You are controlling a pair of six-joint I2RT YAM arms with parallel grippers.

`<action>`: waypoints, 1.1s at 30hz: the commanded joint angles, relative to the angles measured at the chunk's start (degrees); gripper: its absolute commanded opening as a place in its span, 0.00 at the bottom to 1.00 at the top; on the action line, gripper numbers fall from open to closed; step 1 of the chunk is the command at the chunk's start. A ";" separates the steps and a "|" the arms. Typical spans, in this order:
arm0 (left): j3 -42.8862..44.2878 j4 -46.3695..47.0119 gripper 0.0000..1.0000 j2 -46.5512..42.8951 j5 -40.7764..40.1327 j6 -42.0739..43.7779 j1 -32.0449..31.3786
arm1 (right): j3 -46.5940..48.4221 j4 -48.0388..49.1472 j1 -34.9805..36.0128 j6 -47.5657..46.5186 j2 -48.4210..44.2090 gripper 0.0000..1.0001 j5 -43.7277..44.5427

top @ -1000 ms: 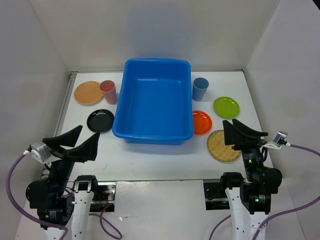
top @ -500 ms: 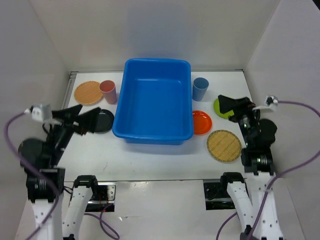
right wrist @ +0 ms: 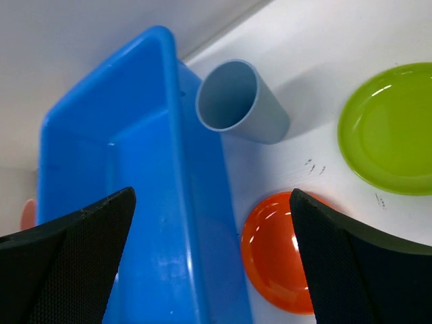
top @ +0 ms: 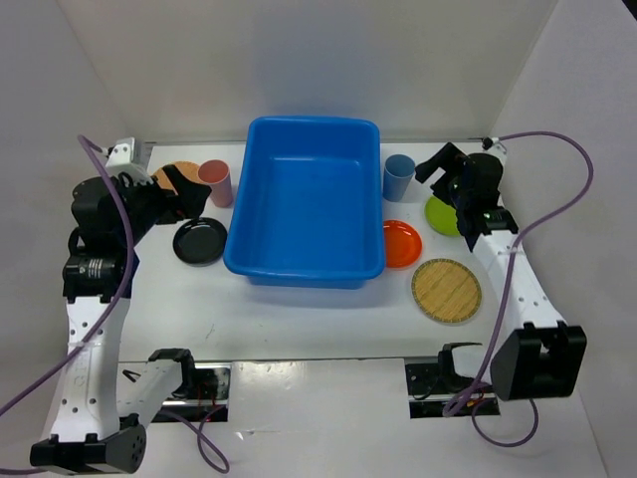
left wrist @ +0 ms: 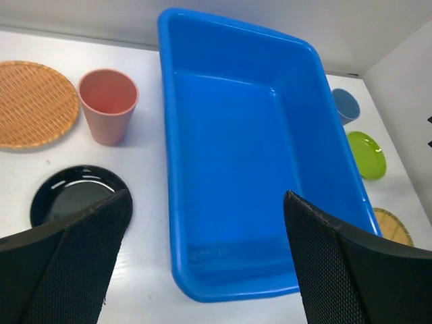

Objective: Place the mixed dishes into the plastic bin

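The fingers of my right gripper will close on the blue cup's rim (top: 414, 168) (right wrist: 255, 108), at the side that faces away from the blue plastic bin, toward the lime-green plate.
The blue plastic bin (top: 304, 271) stands empty mid-table, also in the left wrist view (left wrist: 256, 175). To its left are a tan plate (top: 159, 181), a pink cup (top: 215, 181) and a black plate (top: 199, 241). On its right are a blue cup (top: 398, 177), a lime-green plate (top: 445, 217), an orange plate (top: 401, 243) and a second tan plate (top: 446, 290). My left gripper (top: 184, 196) hovers open over the left tan plate, beside the pink cup. My right gripper (top: 438, 171) hovers open by the blue cup (right wrist: 239, 101), near the lime-green plate. Neither holds anything.
White walls close the table at the back and on both sides. The left arm covers part of the left tan plate, and the right arm covers part of the lime-green plate. Each arm trails a purple cable.
Both arms have moved down and reached forward, the left to the pink cup and tan plate, the right to the blue cup. Both grippers stayed open.
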 commanded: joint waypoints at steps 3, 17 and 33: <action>2.77 1.59 0.99 4.11 1.05 4.15 -0.15 | 5.42 1.25 0.94 -0.05 7.70 0.98 5.02; 4.00 3.71 0.99 11.15 -0.08 8.55 -0.15 | 14.21 2.92 2.61 1.54 24.14 0.89 12.75; 3.47 5.47 0.99 14.49 0.01 8.02 -0.15 | 23.26 2.30 2.61 1.54 36.80 0.79 12.41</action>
